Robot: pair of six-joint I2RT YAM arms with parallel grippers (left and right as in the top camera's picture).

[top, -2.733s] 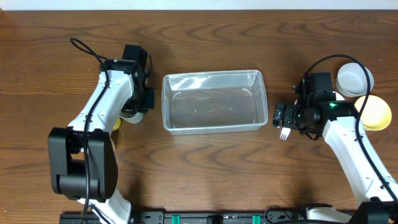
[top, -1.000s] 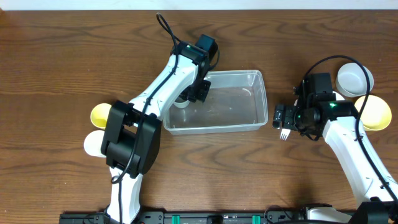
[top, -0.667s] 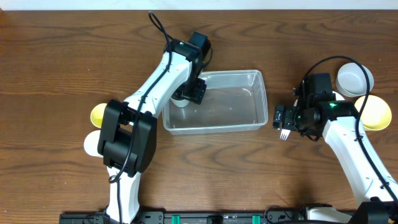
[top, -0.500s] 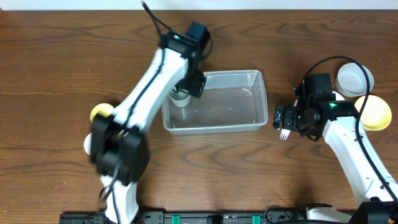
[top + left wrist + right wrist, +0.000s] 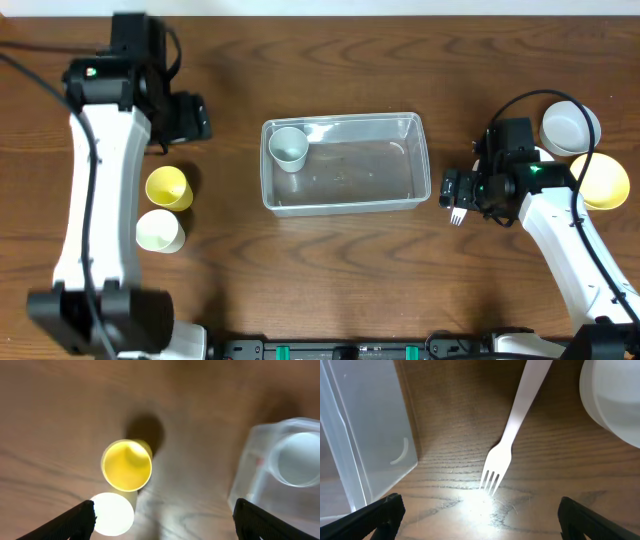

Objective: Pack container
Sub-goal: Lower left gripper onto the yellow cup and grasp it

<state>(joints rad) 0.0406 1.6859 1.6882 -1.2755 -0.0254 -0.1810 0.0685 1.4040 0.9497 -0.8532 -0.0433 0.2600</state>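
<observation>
Next, I move my left gripper to the yellow cup and close it on the cup's rim [image 5: 186, 187] [image 5: 150, 466], on the side nearest the clear container.
The clear container [image 5: 370, 172] lies at the table's middle, and a pale grey cup [image 5: 289, 147] stands upright in its back left corner. My left gripper [image 5: 198, 117] hangs open and empty well to the left of it, above a yellow cup [image 5: 167, 187] and a white cup [image 5: 160, 230]. The left wrist view shows the yellow cup [image 5: 127, 464], the white cup [image 5: 112, 514], the container [image 5: 250, 482] with the grey cup [image 5: 298, 458], and the left gripper [image 5: 165, 521] open. My right gripper [image 5: 451, 187] stands open over a white fork [image 5: 512, 435], just right of the container [image 5: 360, 435].
A white bowl [image 5: 570, 127] and a yellow bowl [image 5: 602, 181] sit at the far right, behind my right arm. Another white bowl [image 5: 615, 400], mostly hidden under my right gripper, fills the right wrist view's upper right corner. Bare wood surrounds the container.
My left gripper opened and let go of the grey cup inside the container, then the arm swung far left, over the yellow and white cups. The right arm has not moved.
</observation>
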